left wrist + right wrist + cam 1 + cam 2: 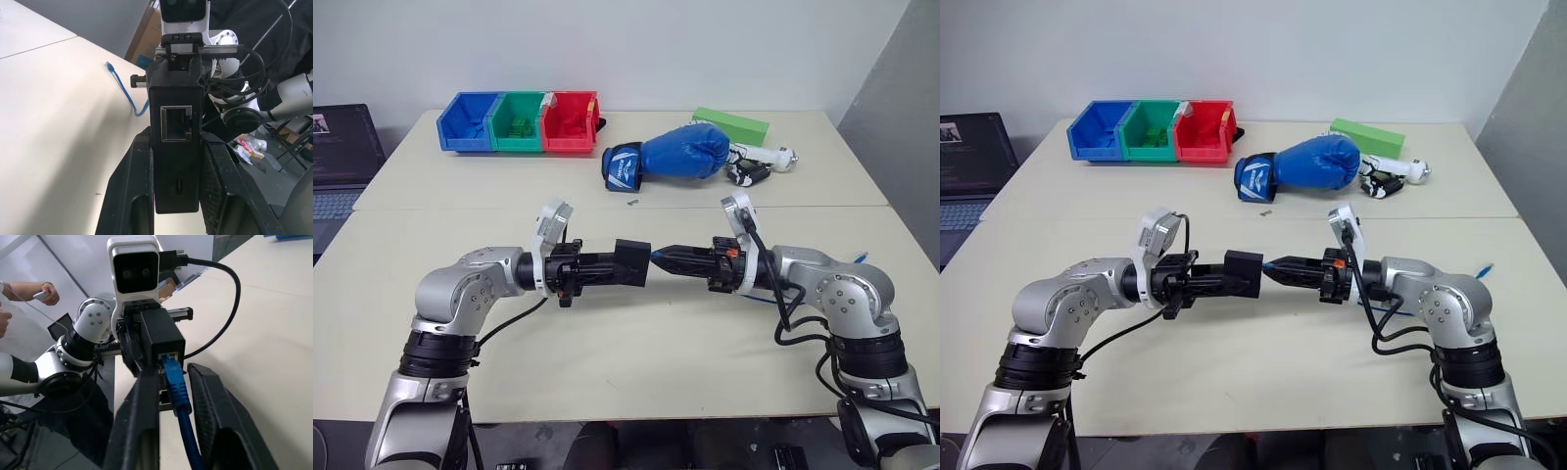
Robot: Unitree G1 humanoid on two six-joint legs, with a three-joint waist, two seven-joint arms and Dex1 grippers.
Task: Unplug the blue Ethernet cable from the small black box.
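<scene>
My left gripper is going to let go of the small black box, held level above the table's middle, on the table just this side of the seam (523, 240) facing the green bin.
My left gripper (615, 265) is shut on the small black box (634, 261) and holds it level above the table's middle. In the left wrist view the box (175, 147) sits between both fingers, with an empty port facing the camera. The blue Ethernet cable (178, 396) is plugged into the box's far side. My right gripper (658, 258) points at the box from the right, shut on the cable just behind its plug. The rest of the cable trails under my right arm, and its free end (1482, 267) lies on the table.
Blue, green and red bins (519, 122) stand at the back left. A blue boxing glove (671, 157), a green block (732, 125) and a black-and-white gadget (759, 164) lie at the back. A laptop (337, 157) is at the left. A person's hands (44, 293) show behind.
</scene>
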